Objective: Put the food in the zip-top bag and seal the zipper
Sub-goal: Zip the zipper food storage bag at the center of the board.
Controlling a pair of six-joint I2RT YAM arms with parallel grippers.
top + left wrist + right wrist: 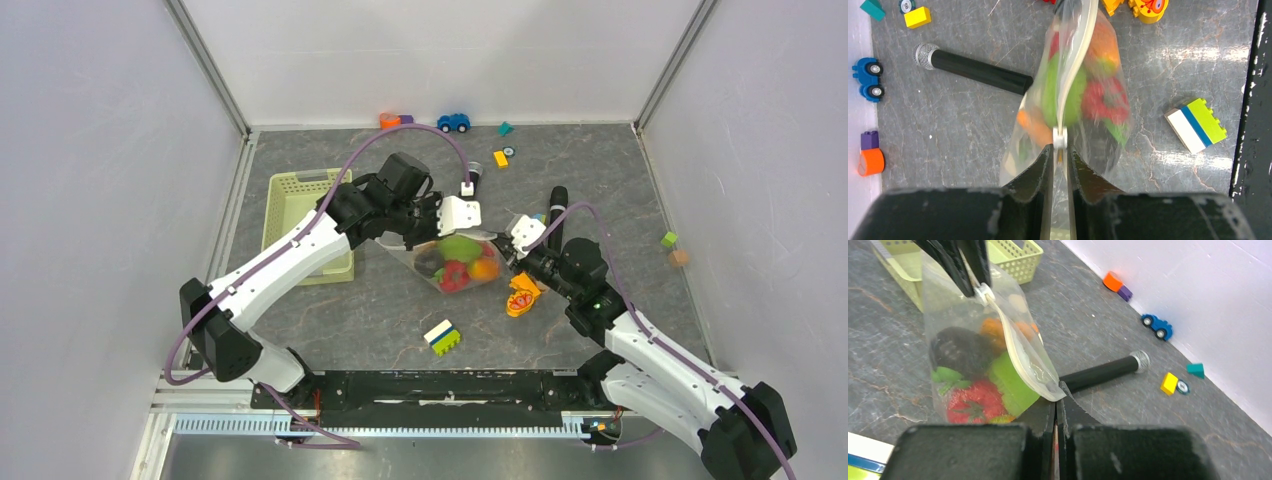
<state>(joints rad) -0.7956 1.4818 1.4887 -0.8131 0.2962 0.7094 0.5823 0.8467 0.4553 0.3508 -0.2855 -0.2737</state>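
The zipper's white slider has just its near end caught in my left gripper's fingers, so next I open, reach farther and grip the slider's middle [1060, 137] before pulling it.
The clear zip-top bag [400, 252] hangs between my two grippers with its zipper edge up. The food lies inside: a green piece [460, 247], a red piece [455, 276], an orange piece [486, 268] and a dark purple piece [960, 347]. My left gripper [1060, 148] is shut on the whitish zipper [1075, 60]'s small white slider [1060, 138]. My right gripper [1056, 399] is shut on the other end of the zipper [1020, 350], at the bag's corner. In the top view the left gripper [428, 238] and right gripper [505, 252] flank the bag.
The pale green basket [290, 215] stands left of the bag. A black microphone-like rod [557, 205] lies behind the right gripper. The orange-and-red lumpy toy [522, 295] and a white, blue and green block [442, 337] lie near the front. A blue toy car [454, 122] and small blocks line the back wall.
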